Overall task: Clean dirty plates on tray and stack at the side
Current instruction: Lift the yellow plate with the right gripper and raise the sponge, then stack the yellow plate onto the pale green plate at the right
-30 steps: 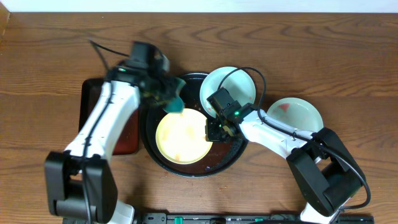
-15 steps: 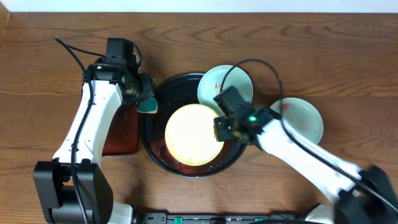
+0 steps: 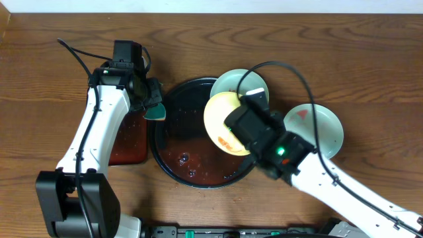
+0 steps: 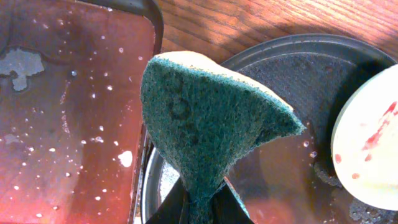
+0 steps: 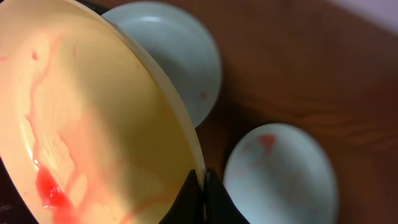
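Observation:
Next, I let go of the pale yellow plate with my right gripper on top of the red-smeared mint-green plate (image 3: 310, 131) (image 5: 280, 179) on the table.
My right gripper (image 5: 202, 186) is shut on the rim of the pale yellow plate (image 3: 221, 122) and holds it lifted and tilted above the right part of the round black tray (image 3: 173, 142). The plate's face (image 5: 81, 124) carries red sauce streaks. One mint-green plate (image 3: 232, 82) rests on the tray's far right rim. The other mint-green plate (image 3: 317, 125), with a red smear, lies on the table to the right. My left gripper (image 4: 200, 208) is shut on the teal sponge (image 4: 205, 118) over the tray's left rim (image 3: 157, 111).
A rectangular black tray (image 3: 125, 142), wet and reddish, lies left of the round tray. Scattered drops lie on the round tray's bottom (image 3: 192, 158). Bare wooden table (image 3: 344, 53) surrounds everything.
The right gripper lifted the yellow plate off the tray floor and tilted it up toward the right. The left gripper with the sponge moved left to the tray's rim, then held still.

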### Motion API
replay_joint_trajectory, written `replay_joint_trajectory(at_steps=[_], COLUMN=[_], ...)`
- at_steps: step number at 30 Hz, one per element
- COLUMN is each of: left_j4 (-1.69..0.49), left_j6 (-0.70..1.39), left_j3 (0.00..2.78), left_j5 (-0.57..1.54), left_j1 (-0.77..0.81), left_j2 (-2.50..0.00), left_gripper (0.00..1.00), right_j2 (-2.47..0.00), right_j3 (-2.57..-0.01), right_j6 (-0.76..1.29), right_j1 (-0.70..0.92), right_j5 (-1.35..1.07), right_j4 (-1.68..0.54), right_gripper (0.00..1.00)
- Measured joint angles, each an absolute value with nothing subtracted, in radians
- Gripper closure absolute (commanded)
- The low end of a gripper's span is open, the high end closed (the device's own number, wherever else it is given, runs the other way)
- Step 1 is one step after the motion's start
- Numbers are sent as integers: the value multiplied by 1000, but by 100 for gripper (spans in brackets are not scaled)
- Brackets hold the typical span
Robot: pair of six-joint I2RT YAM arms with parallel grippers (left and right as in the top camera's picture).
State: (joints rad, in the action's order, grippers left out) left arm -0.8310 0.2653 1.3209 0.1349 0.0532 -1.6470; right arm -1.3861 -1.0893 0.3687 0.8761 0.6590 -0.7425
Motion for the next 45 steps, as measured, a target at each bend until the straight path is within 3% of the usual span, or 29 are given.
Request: replay_joint_trajectory(at_steps=[13,25,29,35,40,45], left_j4=[-831,-831,-831,-831,-831,-831], left_j6=[265,265,265,265,265,265], left_j3=[1321,1321,1321,1321,1321,1321], left_j5=[130,130,130,127,128,127], left_j1=[53,53,53,53,53,53], left_j2=[-1647,-1647,-1647,-1647,-1647,-1647], left_gripper=[93,92,92,93,92,93], right_j2=[-1386,-1386,-1386,-1386,-1355,-1256], right_j3=[-1090,-1090,-1091,-1092,-1092,-1092], right_j6=[155,91,135,398,566,605], right_j1=[1131,1149,1148,1103,918,657], right_j5=[1228,1357,1298,1047,728,488], right_j4=[-605,-601,-639,-789,-834,-879], right_gripper=[99,99,99,99,99,99])
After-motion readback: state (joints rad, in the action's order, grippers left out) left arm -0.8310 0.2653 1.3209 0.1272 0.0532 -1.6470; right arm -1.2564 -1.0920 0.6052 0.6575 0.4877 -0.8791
